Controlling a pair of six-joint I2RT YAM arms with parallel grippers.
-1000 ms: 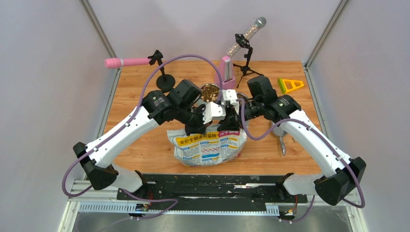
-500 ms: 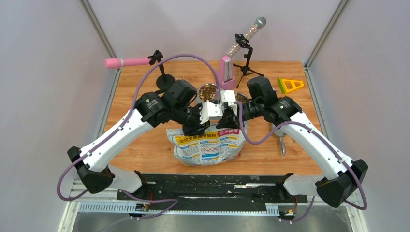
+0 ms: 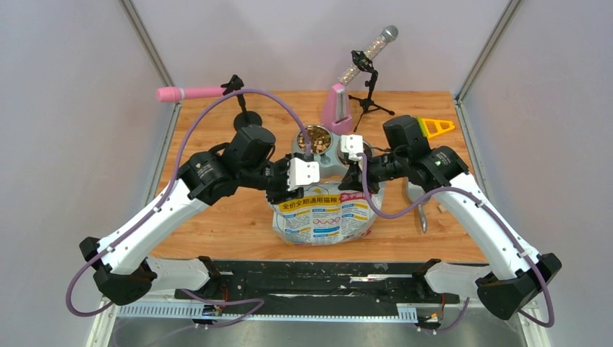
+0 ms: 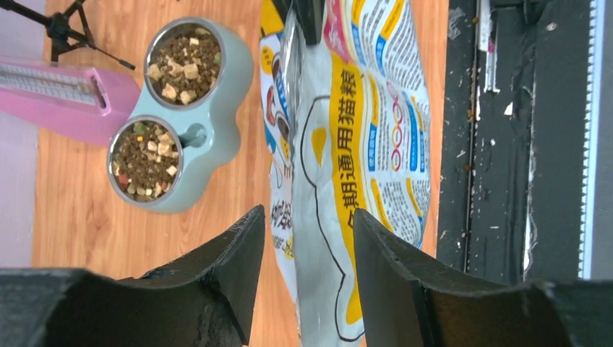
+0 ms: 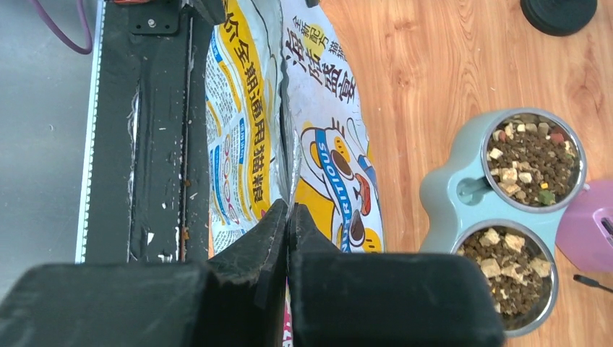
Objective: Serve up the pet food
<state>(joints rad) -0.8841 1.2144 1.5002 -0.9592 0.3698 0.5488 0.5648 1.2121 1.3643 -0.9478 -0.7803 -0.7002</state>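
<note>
My right gripper will open and pinch the bag's top edge shut closer to my left gripper (image 5: 283, 83), because that edge gapes between my grippers.
The pet food (image 4: 184, 61) fills both steel cups of a pale green double bowl (image 4: 217, 134), brown kibble with paler cubes; the pet food (image 5: 531, 155) and the bowl (image 5: 463, 195) also show in the right wrist view. In front of the bowl (image 3: 318, 141) stands the printed bag (image 3: 325, 217). My right gripper (image 5: 288, 210) is shut on the bag's (image 5: 318, 144) top edge. My left gripper (image 4: 307, 224) is open, and the bag (image 4: 361, 108) shows through the gap between its fingers, which do not pinch it. From above, the left gripper (image 3: 295, 191) and right gripper (image 3: 350, 179) hover at the bag's top.
A pink metronome (image 3: 338, 107) stands behind the bowl. A pink microphone (image 3: 191, 92) and a sparkly microphone (image 3: 369, 52) sit on black stands at the back. A yellow triangle (image 3: 434, 127) lies back right, a metal scoop (image 3: 419, 206) right of the bag. A black rail (image 3: 318, 278) lines the near edge.
My left gripper has opened and let go of the bag, and its arm has drawn back to the left. The right gripper has shut on the bag's top. The bag has shifted slightly right.
</note>
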